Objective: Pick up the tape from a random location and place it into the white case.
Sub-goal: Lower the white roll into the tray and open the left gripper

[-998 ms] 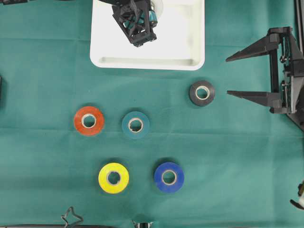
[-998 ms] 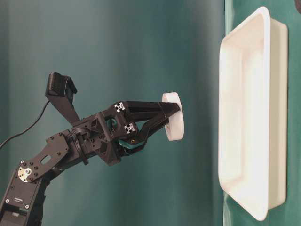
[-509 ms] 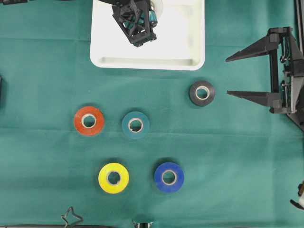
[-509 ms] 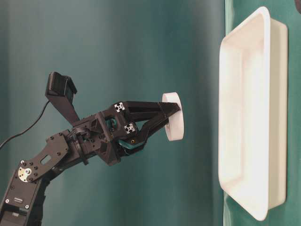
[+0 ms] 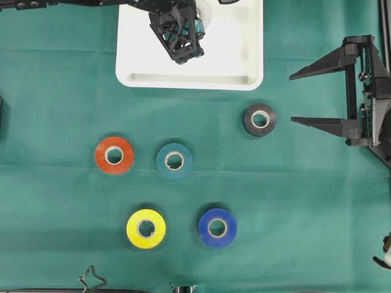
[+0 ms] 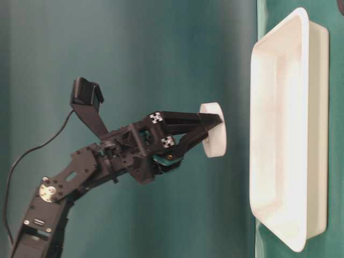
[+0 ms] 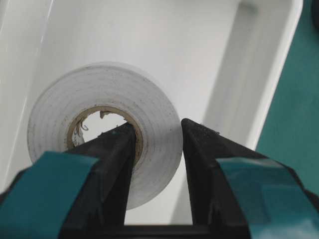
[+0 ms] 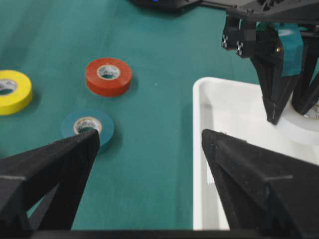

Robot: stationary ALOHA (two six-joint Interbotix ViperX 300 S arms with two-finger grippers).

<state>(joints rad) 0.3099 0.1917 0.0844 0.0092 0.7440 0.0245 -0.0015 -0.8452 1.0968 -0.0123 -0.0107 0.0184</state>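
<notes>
Next, I let go of the white tape roll with my left gripper on the bottom of the white case, about midway (image 5: 193,39) between its sides.
My left gripper (image 6: 211,127) is shut on a white tape roll (image 6: 214,130), one finger through its core and the other on its outer face. It holds the roll in the air above the white case (image 6: 257,107). In the left wrist view the roll (image 7: 104,99) hangs over the case floor (image 7: 174,40). In the overhead view the gripper (image 5: 200,13) and roll (image 5: 206,8) are over the far part of the case (image 5: 226,61). My right gripper (image 5: 292,98) is open and empty at the right.
On the green cloth lie a black roll (image 5: 259,119), an orange roll (image 5: 114,155), a teal roll (image 5: 174,160), a yellow roll (image 5: 146,228) and a blue roll (image 5: 217,227). The black roll lies just left of my right gripper's fingertips.
My left gripper has moved closer to the white case with the white roll still in it. The right arm has not moved.
</notes>
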